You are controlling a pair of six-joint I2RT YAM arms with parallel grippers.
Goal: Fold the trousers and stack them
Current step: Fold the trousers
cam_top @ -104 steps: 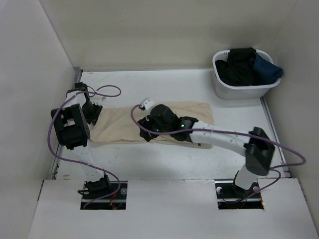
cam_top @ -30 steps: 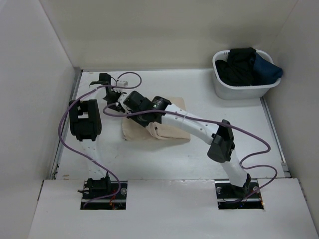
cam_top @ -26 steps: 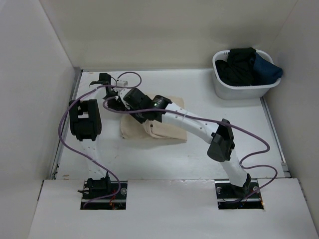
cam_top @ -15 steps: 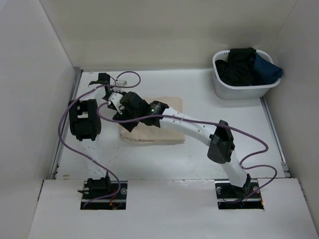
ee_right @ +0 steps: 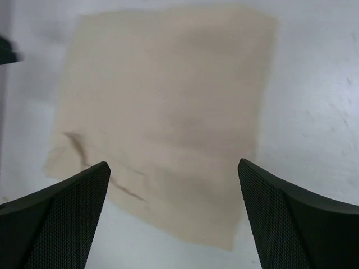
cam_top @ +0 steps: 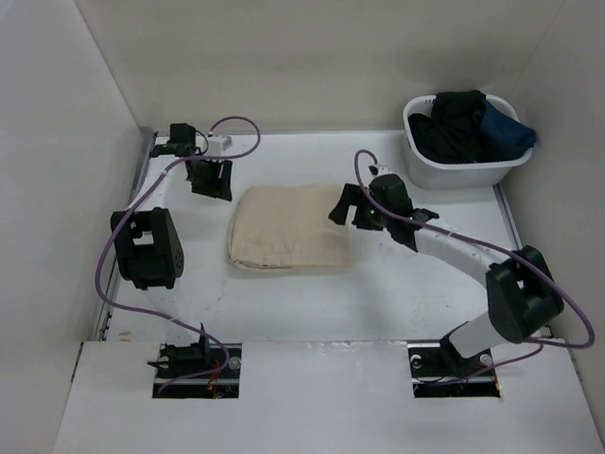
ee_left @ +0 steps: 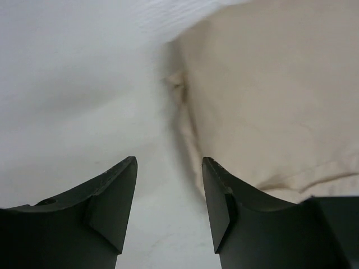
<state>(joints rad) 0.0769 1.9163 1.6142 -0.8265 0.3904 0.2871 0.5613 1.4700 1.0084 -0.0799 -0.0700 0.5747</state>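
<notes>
The folded trousers are off-centre toward my left gripper's side, so next my right gripper grabs their near corner (cam_top: 344, 265) and pulls them to the middle.
The beige trousers (cam_top: 288, 228) lie folded into a compact, roughly square pad at the table's middle. They also show in the right wrist view (ee_right: 168, 106) and in the left wrist view (ee_left: 275, 95). My left gripper (cam_top: 210, 180) is open and empty, hanging above the bare table just off the pad's far left corner. In the left wrist view the left gripper (ee_left: 169, 168) has its jaws apart over the white table beside the cloth's edge. My right gripper (cam_top: 342, 206) is open wide and empty just off the pad's right edge; the right wrist view (ee_right: 174, 168) shows nothing between its fingers.
A white basket (cam_top: 425, 168) with black and navy garments (cam_top: 465, 123) stands at the back right corner. White walls close the table at the left, back and right. Purple cables (cam_top: 236, 128) loop off both arms.
The right gripper carried the right end of the trousers over to the left, folding them in half, then let go and drew back to the right. The left gripper opened and moved back left.
</notes>
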